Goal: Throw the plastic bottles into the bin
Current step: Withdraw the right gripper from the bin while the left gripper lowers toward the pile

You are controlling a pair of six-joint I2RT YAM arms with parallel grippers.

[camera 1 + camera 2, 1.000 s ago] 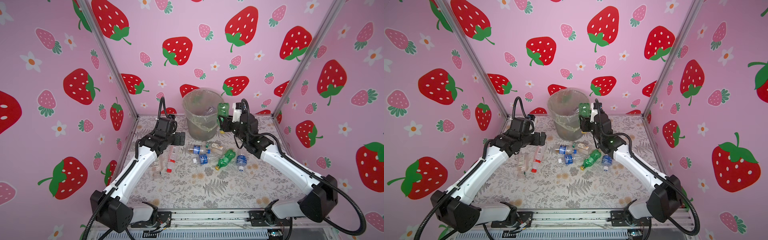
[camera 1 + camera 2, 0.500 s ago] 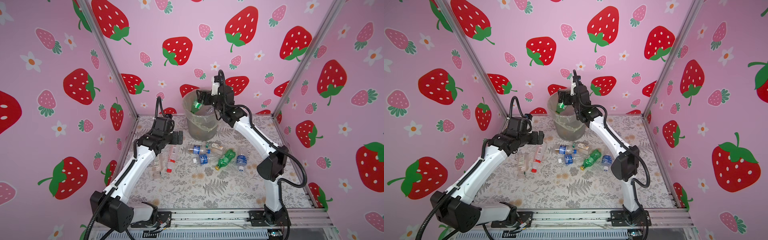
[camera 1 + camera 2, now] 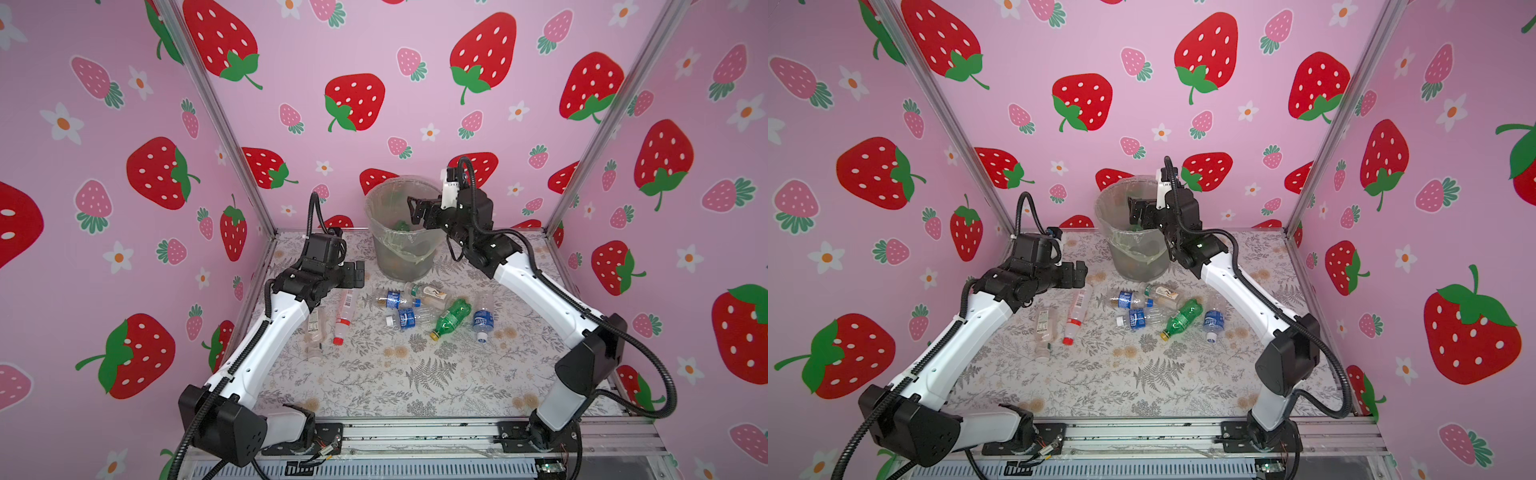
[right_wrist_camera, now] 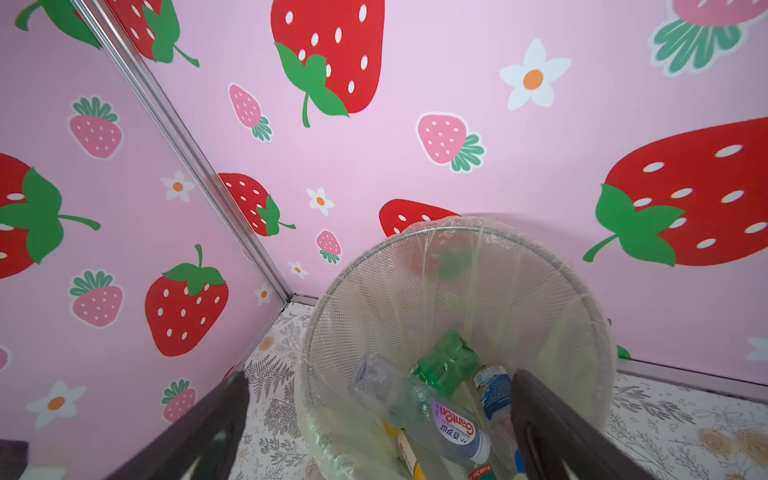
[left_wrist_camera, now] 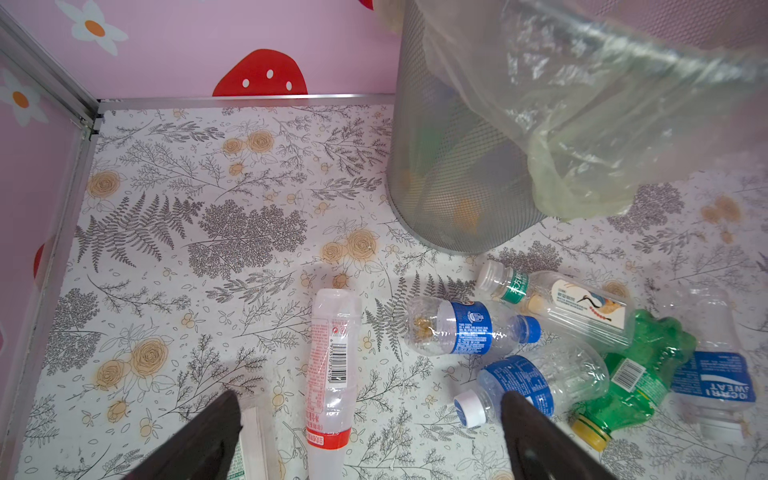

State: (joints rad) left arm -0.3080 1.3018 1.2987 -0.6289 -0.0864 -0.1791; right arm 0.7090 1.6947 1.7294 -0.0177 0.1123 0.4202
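Observation:
My left gripper is to move next to the clear bottle beside the red-labelled bottle, where it should close around the clear bottle's white label point(image 3: 313, 325) point(image 5: 255, 452).
The grey mesh bin point(image 3: 401, 257) point(image 3: 1136, 262) with its clear liner stands at the back middle. My right gripper point(image 3: 417, 210) point(image 3: 1136, 212) hovers open and empty over its mouth. The right wrist view looks down between the open fingers point(image 4: 380, 376) into the bin point(image 4: 457, 226), where a green bottle point(image 4: 446, 361) and a clear bottle point(image 4: 415, 407) lie among others. Several plastic bottles lie in front of the bin: a red-labelled one point(image 3: 344, 309) point(image 5: 330, 361), blue-labelled ones point(image 3: 395, 299) point(image 5: 461, 328), and a green one point(image 3: 451, 318) point(image 5: 640, 374). My left gripper point(image 3: 357, 272) point(image 5: 370, 411) hangs open above the red-labelled bottle.
Pink strawberry walls with metal corner posts point(image 3: 226, 137) close in three sides. A clear bottle point(image 3: 316, 328) lies under the left forearm. The bin's liner point(image 5: 582, 137) hangs down its side. The front edge of the floral table point(image 3: 415, 374) holds no bottles.
The right gripper carried a green bottle from beside the bin to over its mouth and opened; the bottle now lies in the bin. The left gripper hardly moved.

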